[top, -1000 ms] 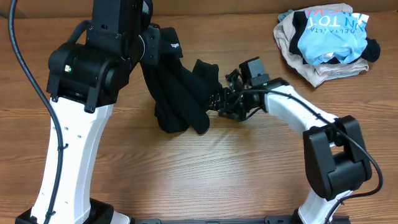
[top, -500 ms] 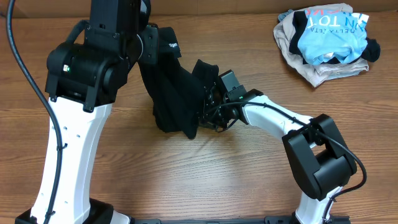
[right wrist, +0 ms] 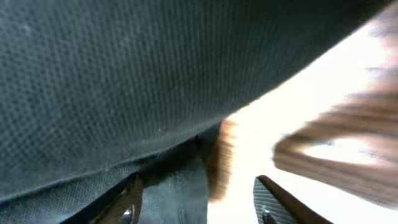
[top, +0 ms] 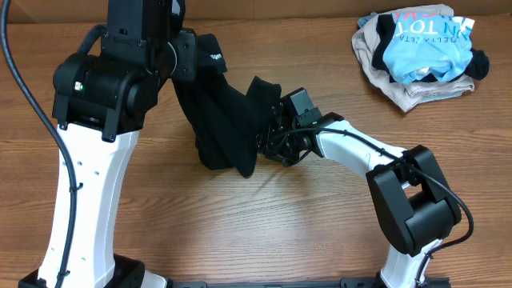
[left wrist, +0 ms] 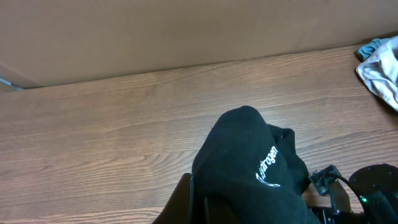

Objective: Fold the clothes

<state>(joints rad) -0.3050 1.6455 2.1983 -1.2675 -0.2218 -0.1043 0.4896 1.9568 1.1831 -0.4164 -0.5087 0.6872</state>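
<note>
Next, I take the black garment's loose edge (top: 258, 122) with my right gripper and stretch it toward the clothes pile, since the garment hangs bunched from my left gripper.
A black garment (top: 228, 120) with a small white logo hangs from my left gripper (top: 188, 60), which is shut on its upper part and holds it above the table; its lower end rests on the wood. In the left wrist view the garment (left wrist: 249, 168) bulges over the jaws (left wrist: 205, 208). My right gripper (top: 268, 142) is pressed against the garment's lower right edge. In the right wrist view its fingers (right wrist: 199, 208) are spread apart, with black fabric (right wrist: 124, 74) covering the left and upper part of the view and lying partly between them, and bare wood at the right.
A pile of other clothes (top: 420, 52), beige with a light blue shirt on top, lies at the table's far right corner. It also shows at the right edge of the left wrist view (left wrist: 380, 68). A cardboard wall stands behind the table.
My right gripper has moved left from beside the garment into its lower edge. The left arm has shifted slightly left, and the garment has swung a little with it.
</note>
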